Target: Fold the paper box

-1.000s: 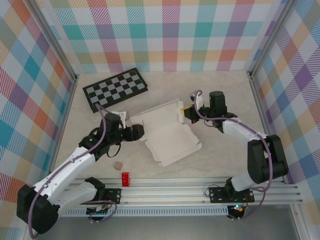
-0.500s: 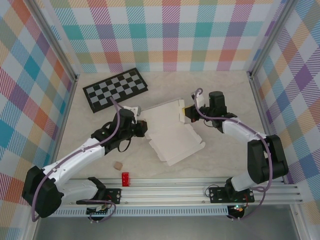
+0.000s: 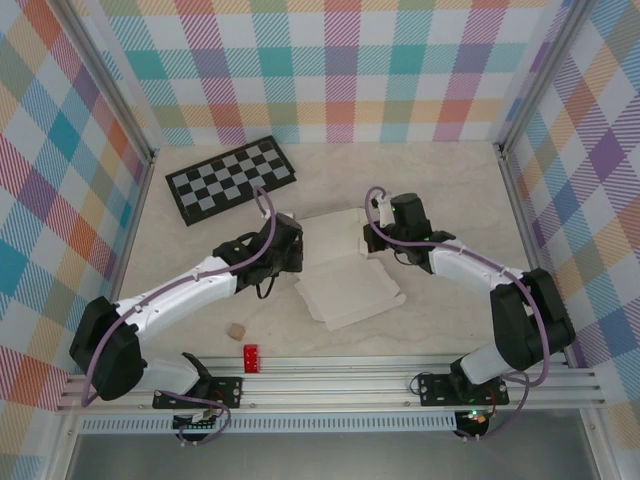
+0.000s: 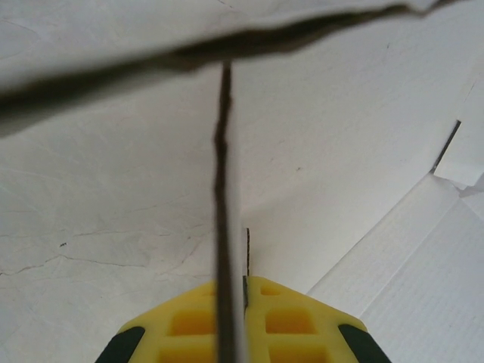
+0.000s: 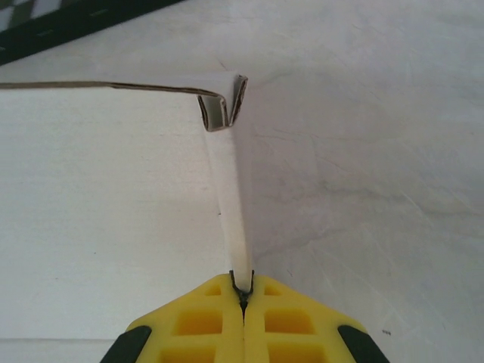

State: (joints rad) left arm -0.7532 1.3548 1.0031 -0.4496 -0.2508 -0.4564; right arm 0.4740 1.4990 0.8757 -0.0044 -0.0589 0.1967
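Note:
The fingers of my right gripper pinch just the top edge of the box's side, so next I open that gripper, move it closer and grip the folded panel (image 5: 232, 212) deeper.
The white paper box (image 3: 345, 275) lies partly folded in the middle of the table. My left gripper (image 3: 297, 250) is shut on its left wall; in the left wrist view that wall's edge (image 4: 224, 174) runs upright between the yellow fingers (image 4: 295, 321). My right gripper (image 3: 372, 238) is shut on the box's right wall, a thin white panel (image 5: 233, 197) pinched between its yellow fingers (image 5: 299, 325), with a folded corner (image 5: 223, 106) at the far end. Both walls stand raised above the box's floor (image 4: 363, 136).
A black-and-grey checkerboard (image 3: 230, 178) lies at the back left. A small tan block (image 3: 236, 329) and a red block (image 3: 250, 357) sit near the front rail. Plaid walls enclose the table on three sides.
My left gripper has moved right to the box's left wall and shut on it. My right gripper has shifted left with its wall, and the box has narrowed as the sides rose.

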